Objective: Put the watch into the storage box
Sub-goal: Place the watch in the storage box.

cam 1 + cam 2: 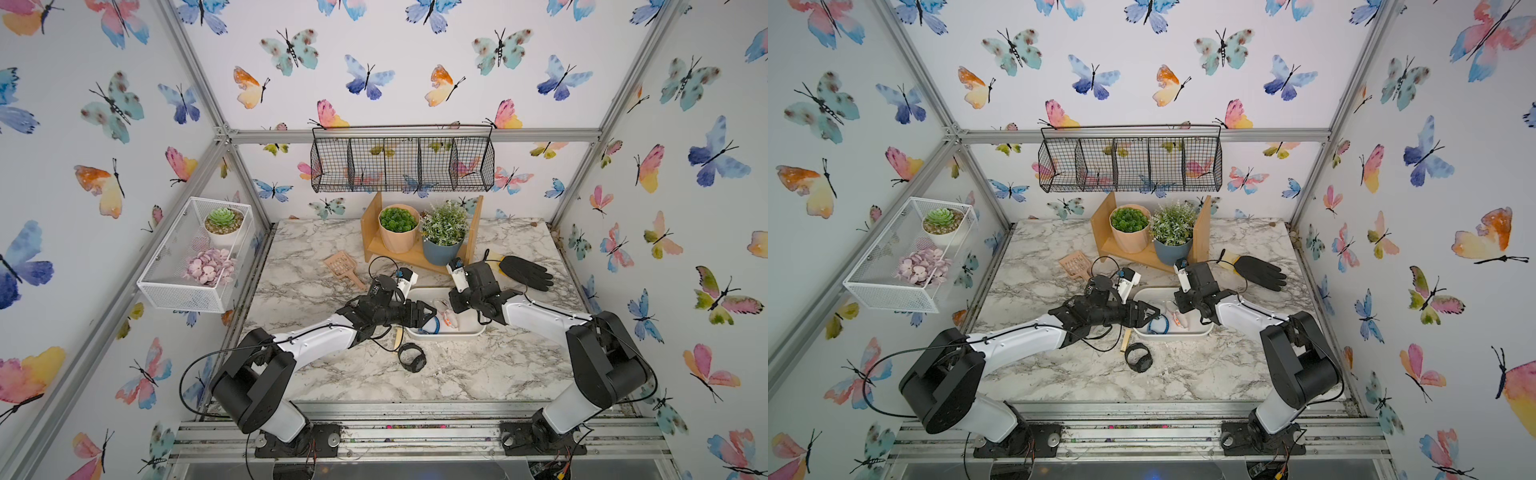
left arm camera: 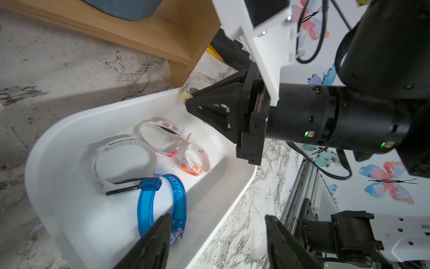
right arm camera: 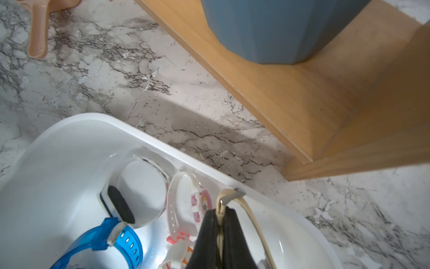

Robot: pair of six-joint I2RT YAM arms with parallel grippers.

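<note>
Next, my right gripper lets go of the cream strap watch in the storage box (image 1: 461, 308) (image 3: 245, 230), beside the pale watch with pink marks.
The storage box (image 1: 465, 332) (image 1: 1187, 333) is a shallow white bin at mid-table. In it lie a blue watch (image 2: 162, 198) (image 3: 121, 242), a white watch (image 2: 125, 160) and two pale watches with pink and orange marks. My right gripper (image 3: 220, 210) (image 1: 453, 300) is shut on the cream strap of a watch (image 3: 229, 193) by its metal buckle, over the box's far rim (image 2: 139, 97). Over the box's near rim, my left gripper (image 2: 218, 219) (image 1: 432, 311) is open with nothing between its fingers; the blue watch lies beside one finger. A black watch (image 1: 412, 358) (image 1: 1138, 357) lies on the table in front of the box.
Behind the box a wooden shelf (image 1: 415, 253) carries two potted plants. A black glove (image 1: 525, 272) lies at the back right and a pink scoop (image 1: 343, 266) at the back left. A wooden stick (image 1: 399, 338) lies by the box. Two wire baskets hang on the walls.
</note>
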